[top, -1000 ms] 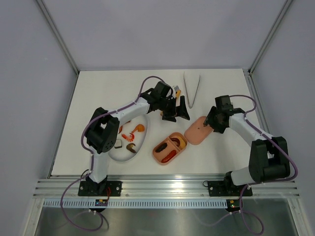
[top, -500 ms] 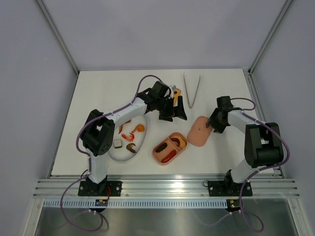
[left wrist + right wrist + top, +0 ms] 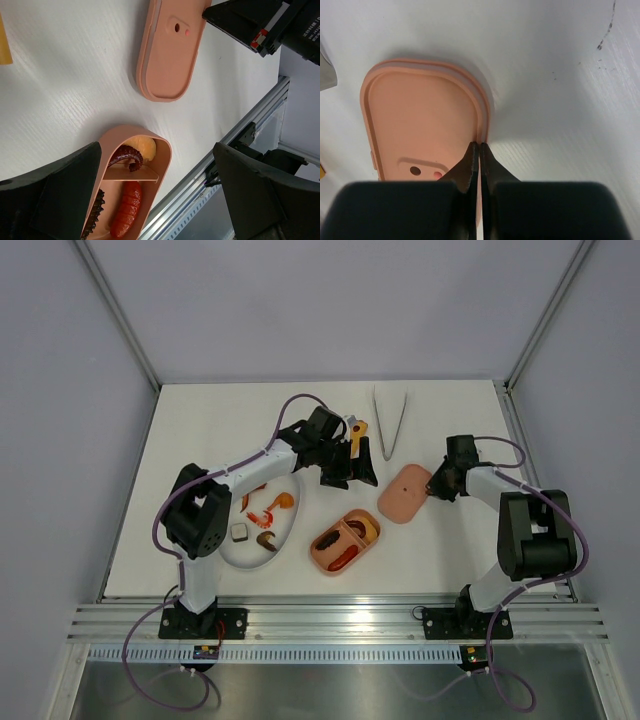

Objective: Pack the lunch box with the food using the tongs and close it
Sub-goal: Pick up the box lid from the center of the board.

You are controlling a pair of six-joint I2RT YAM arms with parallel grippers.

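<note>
My left gripper needs to close on the middle of the lid's long edge (image 3: 389, 486) (image 3: 148, 37), opposite the edge that my right gripper pinches.
The pink lunch box tray (image 3: 345, 540) lies near the table's front, holding a red sausage (image 3: 127, 210), a dark curl (image 3: 126, 155) and a yellow piece (image 3: 144, 147). Its lid (image 3: 404, 492) lies to the right, inner side up. My right gripper (image 3: 433, 486) is shut on the lid's right rim (image 3: 484, 125), fingertips pinching the edge. My left gripper (image 3: 350, 472) hovers open above the table, just behind the tray, nothing between its fingers. More food, including an orange shrimp (image 3: 262, 517), sits on the white plate (image 3: 288, 530). The tongs (image 3: 390, 420) lie at the back.
A yellow-orange flat bar (image 3: 357, 432) lies beside the left wrist, close to the tongs. The plate sits left of the tray, under the left arm. The table's front edge and metal rail (image 3: 200, 200) run close in front of the tray.
My right gripper has closed on the lid's rim, and the lid has shifted a little toward the back. The left gripper has drifted slightly left and stayed open.
</note>
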